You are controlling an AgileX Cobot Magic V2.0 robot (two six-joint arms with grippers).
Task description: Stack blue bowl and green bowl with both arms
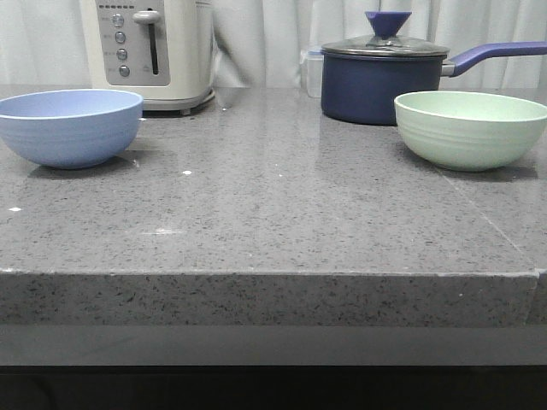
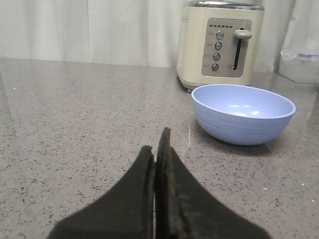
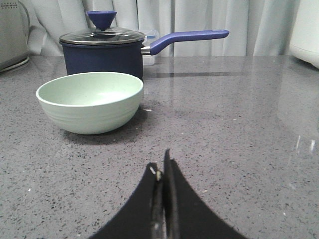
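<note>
My right gripper will grab the green bowl by its rim (image 1: 534, 104) (image 3: 138, 81) next, on the side farthest away from the blue bowl.
The blue bowl (image 1: 70, 126) stands upright and empty at the left of the grey countertop; it also shows in the left wrist view (image 2: 242, 113). The green bowl (image 1: 469, 128) stands upright and empty at the right, also in the right wrist view (image 3: 90, 101). The two bowls are far apart. My left gripper (image 2: 156, 144) is shut and empty, low over the counter, short of the blue bowl. My right gripper (image 3: 160, 165) is shut and empty, short of the green bowl. Neither gripper shows in the front view.
A cream toaster (image 1: 147, 51) stands behind the blue bowl. A dark navy lidded saucepan (image 1: 383, 79) with a long handle stands just behind the green bowl. The counter's front edge (image 1: 265, 275) runs across the near side.
</note>
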